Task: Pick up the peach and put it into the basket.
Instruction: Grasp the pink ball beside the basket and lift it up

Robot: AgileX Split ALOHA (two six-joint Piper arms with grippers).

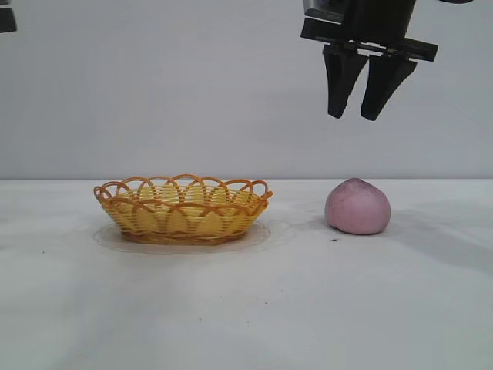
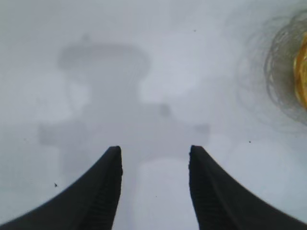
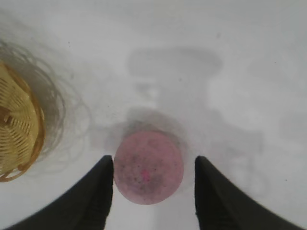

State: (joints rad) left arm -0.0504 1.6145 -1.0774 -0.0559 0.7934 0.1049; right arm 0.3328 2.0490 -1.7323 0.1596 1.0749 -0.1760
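Observation:
I will bring my right gripper down to close on the top of the pinkish-mauve peach (image 1: 356, 187) (image 3: 148, 170) and pinch it between the fingers.
The pinkish-mauve peach (image 1: 357, 206) sits on the white table to the right of the yellow basket (image 1: 183, 209) with its orange looped rim. My right gripper (image 1: 354, 116) hangs open high above the peach, pointing down. In the right wrist view the peach (image 3: 148, 167) lies below, between the two fingers, and the gripper (image 3: 153, 163) is empty. The basket's edge shows there too (image 3: 17, 129). My left gripper (image 2: 154, 152) is open over bare table, off the upper left of the exterior view, with a sliver of the basket (image 2: 301, 72) at the side.
The white tabletop (image 1: 293, 308) stretches around both objects. A grey wall stands behind. A small dark speck (image 1: 334, 240) lies on the table in front of the peach.

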